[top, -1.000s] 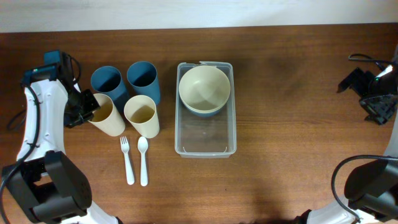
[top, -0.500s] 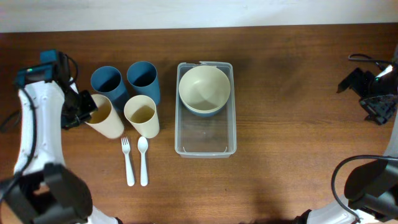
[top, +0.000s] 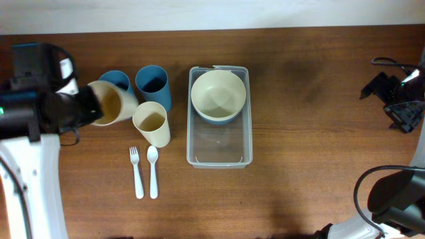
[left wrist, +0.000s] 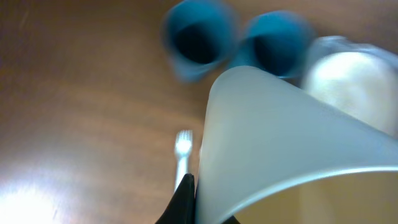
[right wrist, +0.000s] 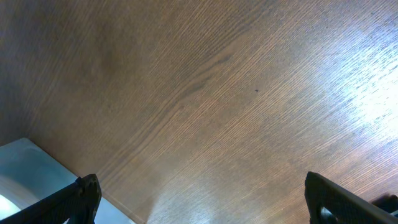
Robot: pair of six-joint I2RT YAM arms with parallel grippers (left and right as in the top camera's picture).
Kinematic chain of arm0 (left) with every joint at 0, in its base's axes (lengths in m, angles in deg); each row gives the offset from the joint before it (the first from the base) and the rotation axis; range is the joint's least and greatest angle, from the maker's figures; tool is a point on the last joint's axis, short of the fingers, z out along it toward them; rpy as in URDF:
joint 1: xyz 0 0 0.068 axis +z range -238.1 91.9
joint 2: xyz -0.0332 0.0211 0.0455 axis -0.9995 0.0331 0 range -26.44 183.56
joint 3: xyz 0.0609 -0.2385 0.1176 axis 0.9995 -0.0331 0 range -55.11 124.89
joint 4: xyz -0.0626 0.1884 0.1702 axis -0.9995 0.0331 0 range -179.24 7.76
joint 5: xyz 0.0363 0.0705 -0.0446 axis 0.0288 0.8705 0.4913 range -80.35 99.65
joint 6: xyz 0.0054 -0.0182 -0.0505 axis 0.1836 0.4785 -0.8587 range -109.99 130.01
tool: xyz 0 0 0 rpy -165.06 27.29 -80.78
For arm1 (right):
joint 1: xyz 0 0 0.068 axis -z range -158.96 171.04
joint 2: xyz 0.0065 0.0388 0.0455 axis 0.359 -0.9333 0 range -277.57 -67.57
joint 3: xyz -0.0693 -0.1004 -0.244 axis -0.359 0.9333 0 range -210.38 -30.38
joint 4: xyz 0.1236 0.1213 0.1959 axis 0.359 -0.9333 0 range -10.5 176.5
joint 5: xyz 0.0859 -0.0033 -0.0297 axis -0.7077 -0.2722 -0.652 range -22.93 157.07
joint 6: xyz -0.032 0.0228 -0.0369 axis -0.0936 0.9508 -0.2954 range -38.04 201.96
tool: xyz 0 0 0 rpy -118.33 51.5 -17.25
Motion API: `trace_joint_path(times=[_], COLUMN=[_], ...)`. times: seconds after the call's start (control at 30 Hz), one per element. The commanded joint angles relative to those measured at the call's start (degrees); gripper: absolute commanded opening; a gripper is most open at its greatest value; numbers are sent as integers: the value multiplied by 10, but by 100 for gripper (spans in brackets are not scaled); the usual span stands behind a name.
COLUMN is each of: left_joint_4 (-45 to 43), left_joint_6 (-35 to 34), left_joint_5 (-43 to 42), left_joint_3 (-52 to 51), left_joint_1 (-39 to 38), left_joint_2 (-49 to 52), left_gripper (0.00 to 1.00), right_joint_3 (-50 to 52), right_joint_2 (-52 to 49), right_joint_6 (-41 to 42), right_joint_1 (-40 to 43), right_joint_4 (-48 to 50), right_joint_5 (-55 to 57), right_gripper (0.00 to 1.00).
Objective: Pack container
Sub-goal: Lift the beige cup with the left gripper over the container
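The left gripper needs to release the cream cup, now lifted above the table, inside the clear container [top: 206, 145], just in front of the cream bowl.
The clear plastic container [top: 220, 154] lies in the middle of the table. A cream bowl [top: 218, 93] nested in a blue bowl sits in its far half. My left gripper [top: 85, 110] is shut on a cream cup [top: 109, 103] and holds it lifted and tilted above the table, left of the container. The cup fills the lower right of the left wrist view [left wrist: 292, 149]. A second cream cup [top: 151, 123] and two blue cups [top: 153, 82] stand left of the container. My right gripper [top: 398, 99] is open and empty at the far right.
A white fork [top: 136, 169] and a white spoon [top: 153, 169] lie side by side in front of the cups. The container's corner shows at the lower left of the right wrist view [right wrist: 25, 168].
My left gripper has lifted the cream cup off the table and tilted it, and the arm has risen toward the camera. The right arm has not moved.
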Motion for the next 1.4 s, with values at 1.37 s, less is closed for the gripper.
trace_joint_path(times=[1.37], left_joint_4=[15], left_joint_6=[-28], left_joint_5=[47], left_joint_3=[53], left_joint_1=[-322], left_joint_2=[332], left_gripper=[1], right_joint_3=[-8], right_joint_2=[13], right_joint_6=[-4], right_joint_1=[2], right_joint_4=[0], right_joint_5=[3], right_gripper=[99])
